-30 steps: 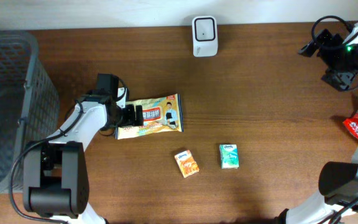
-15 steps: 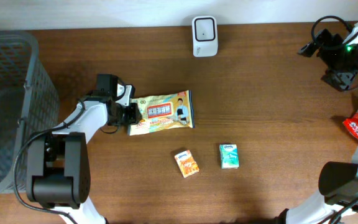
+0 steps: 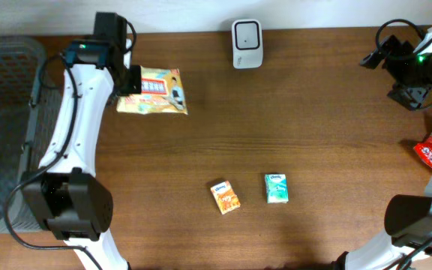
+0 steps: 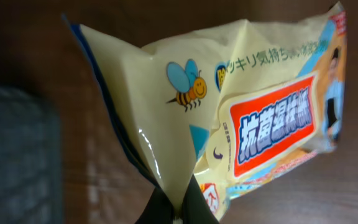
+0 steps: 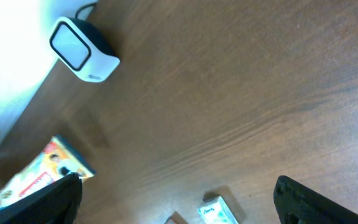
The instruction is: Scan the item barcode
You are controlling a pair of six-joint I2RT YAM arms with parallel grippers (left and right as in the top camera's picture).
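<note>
The yellow wipes pack will be set free by my left gripper, which is going to let it go on the bare table [image 3: 194,127] behind the small orange box.
The item is a yellow wipes pack [image 3: 156,91] with a red label, held off the table at the back left. My left gripper [image 3: 128,81] is shut on its left end. In the left wrist view the pack [image 4: 229,106] hangs out from the pinched seam between the black fingers of the left gripper [image 4: 176,214]. No barcode shows on the visible face. The white scanner [image 3: 246,43] stands at the back centre, to the right of the pack. My right gripper [image 5: 179,193] is open and empty, raised at the far right [image 3: 405,69]; its view also shows the scanner [image 5: 82,51] and the pack [image 5: 36,174].
A grey mesh basket [image 3: 6,112] stands at the left edge, just beside the left arm. A small orange box [image 3: 226,196] and a green box [image 3: 276,187] lie near the table's front centre. A red packet [image 3: 430,150] lies at the right edge.
My left gripper has shut on the pack's end, lifted it off the table and carried it toward the back left. The right arm has not moved.
</note>
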